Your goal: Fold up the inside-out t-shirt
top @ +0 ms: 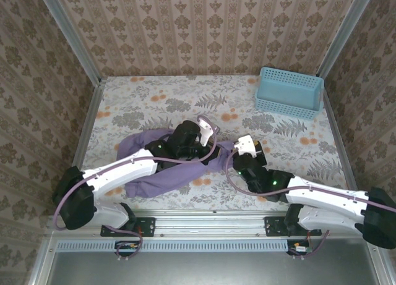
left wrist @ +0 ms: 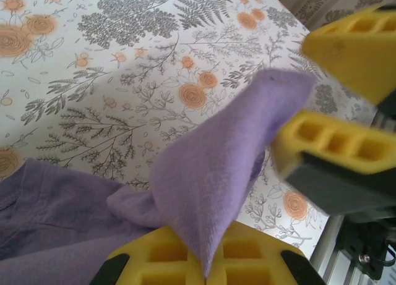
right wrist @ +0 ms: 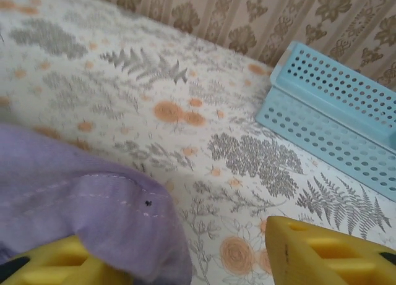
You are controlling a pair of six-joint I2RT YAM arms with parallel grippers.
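The t-shirt's stitched hem hangs over just one finger of my right gripper, so that gripper should grip the hem's tip (left wrist: 286, 81) between both fingers before it pulls the hem tight.
The inside-out t-shirt (top: 158, 177) is a lavender heap at the table's front left, with one strip pulled up to the right. My left gripper (left wrist: 204, 269) is shut on that strip, and the cloth (left wrist: 216, 174) rises from between its yellow pads. The strip's tip reaches between the two yellow fingers of my right gripper (left wrist: 294, 93). In the right wrist view the right gripper (right wrist: 198, 251) stands open. A stitched hem of the t-shirt (right wrist: 93, 204) drapes over its left finger (right wrist: 43, 263), while the right finger (right wrist: 322, 254) is well apart from the cloth.
A blue perforated basket (top: 289, 92) stands at the back right of the table (top: 154, 99), also seen as the basket (right wrist: 334, 112) ahead of the right gripper. Patterned walls close in the table on three sides. Both arms meet near the table's middle.
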